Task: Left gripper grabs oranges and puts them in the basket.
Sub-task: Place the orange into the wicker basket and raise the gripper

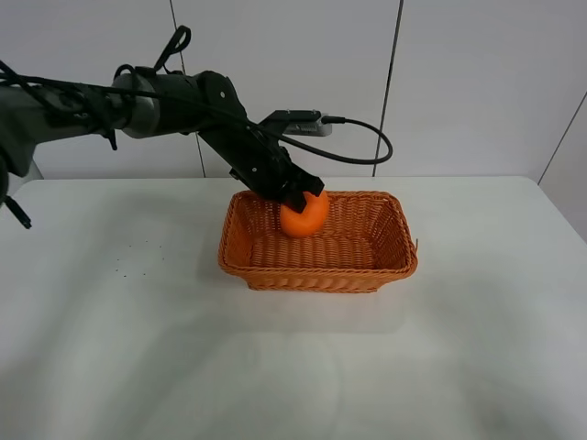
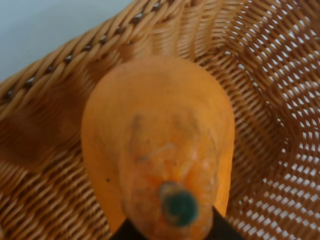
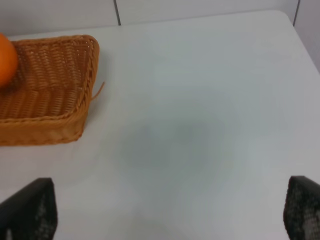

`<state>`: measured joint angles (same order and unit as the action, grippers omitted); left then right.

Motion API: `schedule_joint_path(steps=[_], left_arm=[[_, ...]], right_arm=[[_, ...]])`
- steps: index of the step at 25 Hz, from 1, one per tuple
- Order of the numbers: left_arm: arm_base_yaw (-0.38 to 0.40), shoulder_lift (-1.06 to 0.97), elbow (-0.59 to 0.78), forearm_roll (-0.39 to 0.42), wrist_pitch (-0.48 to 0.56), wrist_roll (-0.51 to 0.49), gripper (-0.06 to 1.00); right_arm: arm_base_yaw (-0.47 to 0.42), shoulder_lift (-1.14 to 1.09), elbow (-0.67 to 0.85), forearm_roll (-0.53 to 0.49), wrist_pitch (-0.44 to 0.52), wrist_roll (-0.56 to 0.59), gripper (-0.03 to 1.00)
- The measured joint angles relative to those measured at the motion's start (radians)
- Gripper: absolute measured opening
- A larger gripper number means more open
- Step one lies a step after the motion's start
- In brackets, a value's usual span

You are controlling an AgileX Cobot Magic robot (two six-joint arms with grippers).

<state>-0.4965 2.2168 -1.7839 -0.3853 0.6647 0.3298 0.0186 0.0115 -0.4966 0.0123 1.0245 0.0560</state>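
Note:
My left gripper needs to let go of the orange on the woven basket's bottom close to the basket's middle (image 1: 304, 247).
My left gripper (image 1: 297, 196) is shut on the orange (image 1: 305, 216), a bright fruit with a knobbed neck. It holds the fruit inside the woven wicker basket (image 1: 316, 276), near the middle of the basket's far side and low over its floor. In the left wrist view the orange (image 2: 155, 135) fills the frame with its dark stem towards the camera. The black fingers (image 2: 125, 234) just show beside the neck, and the basket weave (image 2: 270, 100) lies all around. In the right wrist view the basket (image 3: 50, 112) and part of the orange (image 3: 5, 60) show. My right gripper (image 3: 165, 215) is open over bare table.
The basket stands near the middle of a white table (image 1: 138, 330) that backs onto a white panelled wall. A black cable (image 1: 367, 137) runs in front of the left arm and loops out to the right of its gripper above the basket's far rim. The right arm does not show in the exterior high view.

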Motion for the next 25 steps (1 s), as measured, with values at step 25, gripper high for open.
schedule_joint_path(steps=[25], left_arm=[[-0.001, 0.122, -0.03, -0.011, 0.047, -0.002, 0.14]], right_arm=[[0.0, 0.0, 0.0, 0.0, 0.0, 0.0, 0.69]])
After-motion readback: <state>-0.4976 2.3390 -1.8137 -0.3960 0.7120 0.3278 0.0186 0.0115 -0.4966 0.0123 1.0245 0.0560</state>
